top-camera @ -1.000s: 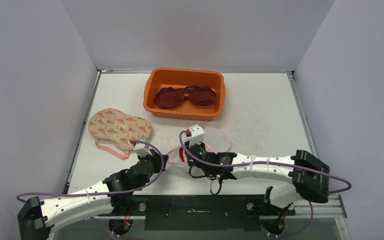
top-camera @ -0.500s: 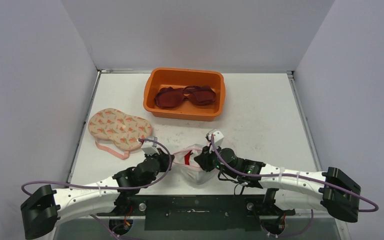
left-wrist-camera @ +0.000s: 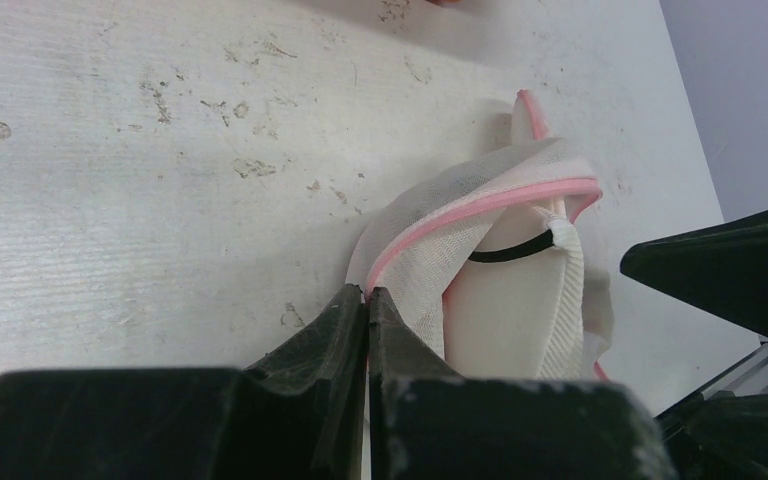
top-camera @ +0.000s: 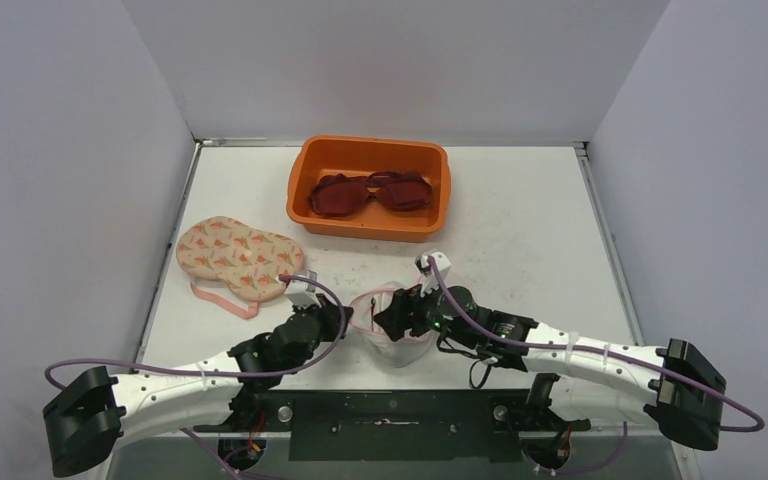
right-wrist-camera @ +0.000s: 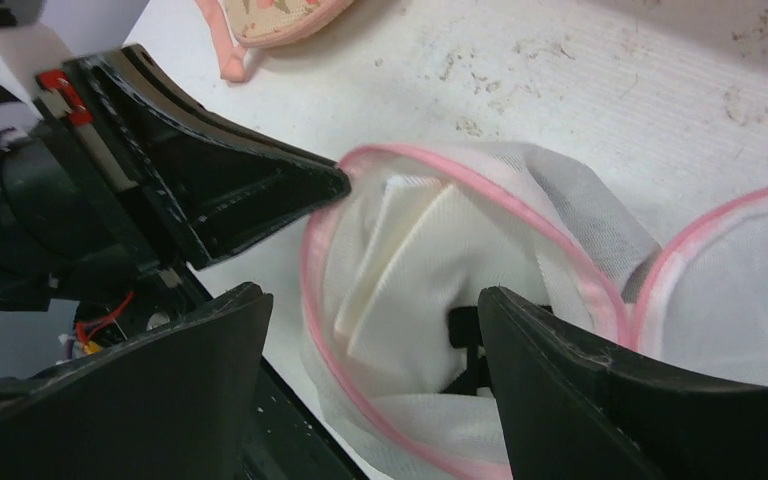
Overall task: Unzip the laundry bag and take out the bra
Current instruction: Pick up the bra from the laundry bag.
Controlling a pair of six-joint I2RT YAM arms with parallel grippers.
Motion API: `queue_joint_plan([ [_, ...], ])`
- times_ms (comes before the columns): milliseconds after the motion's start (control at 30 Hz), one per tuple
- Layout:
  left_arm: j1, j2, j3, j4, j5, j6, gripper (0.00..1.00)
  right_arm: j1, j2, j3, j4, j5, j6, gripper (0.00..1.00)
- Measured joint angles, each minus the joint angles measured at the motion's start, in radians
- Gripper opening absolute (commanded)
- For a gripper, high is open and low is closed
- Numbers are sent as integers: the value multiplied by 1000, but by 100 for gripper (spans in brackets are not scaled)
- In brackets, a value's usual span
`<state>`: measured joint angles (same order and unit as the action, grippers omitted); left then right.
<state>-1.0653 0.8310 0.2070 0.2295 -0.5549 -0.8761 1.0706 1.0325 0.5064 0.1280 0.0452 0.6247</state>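
Observation:
My right gripper's open fingers are around the bag's pink rim, beside the bra, so I need to reach inside and pinch only the bra's white folded edge [right-wrist-camera: 384, 256].
The laundry bag [top-camera: 392, 328], white mesh with pink trim, lies near the table's front edge between my two grippers. My left gripper [top-camera: 346, 318] is shut on the bag's pink rim [left-wrist-camera: 480, 208], pinching it at the fingertips [left-wrist-camera: 368, 292]. My right gripper [right-wrist-camera: 372, 300] stands open just over the bag's gaping mouth, its fingers on either side of it and holding nothing. Inside the bag [right-wrist-camera: 570, 215] sits the bra [right-wrist-camera: 400, 260], white folded padding with a black strap [left-wrist-camera: 505, 252]. The left gripper's tip [right-wrist-camera: 330, 182] shows at the rim in the right wrist view.
An orange tub [top-camera: 305, 190] with a dark red garment [top-camera: 372, 192] stands at the back centre. A floral padded piece with a pink strap [top-camera: 238, 255] lies at the left. The black base rail [top-camera: 390, 410] runs just below the bag. Grey walls close in three sides.
The right gripper has opened from shut and drawn back to the right. The bag has stayed about where it was, and its mouth now gapes. The left gripper keeps its pinch.

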Motion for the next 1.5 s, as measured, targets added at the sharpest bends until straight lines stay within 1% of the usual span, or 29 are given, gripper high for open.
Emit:
queue_joint_plan([
  [133,0,13,0,8,9,0,0,66,66,134,-89,69,-2,78],
  [267,0,32,0,13,14,0,0,114,141,216,-157,143,-1,76],
  [500,0,50,0,16,22,0,0,140,280,288,-292,285,31,75],
  [600,0,50,0,19,23,0,0,148,331,309,-324,314,42,71],
  [633,0,50,0,21,23,0,0,149,344,314,-328,321,43,67],
  [667,0,50,0,22,24,0,0,149,357,318,-332,327,44,61],
  [733,0,50,0,23,27,0,0,149,372,320,-338,337,45,44],
  [867,0,43,0,23,32,-2,0,149,366,320,-342,358,48,18],
  [900,0,40,0,23,32,-2,0,149,364,320,-343,362,45,13],
  [967,0,33,0,23,33,-2,0,149,356,320,-345,370,36,6],
  [1100,0,24,0,22,34,-2,0,153,305,300,-337,360,-21,5],
  [1200,0,21,9,20,35,-2,0,158,263,280,-317,314,-110,5],
  [1300,0,21,39,11,36,0,0,175,219,253,-299,266,-206,5],
  [1500,5,32,117,9,37,25,0,216,169,224,-283,173,-335,5],
])
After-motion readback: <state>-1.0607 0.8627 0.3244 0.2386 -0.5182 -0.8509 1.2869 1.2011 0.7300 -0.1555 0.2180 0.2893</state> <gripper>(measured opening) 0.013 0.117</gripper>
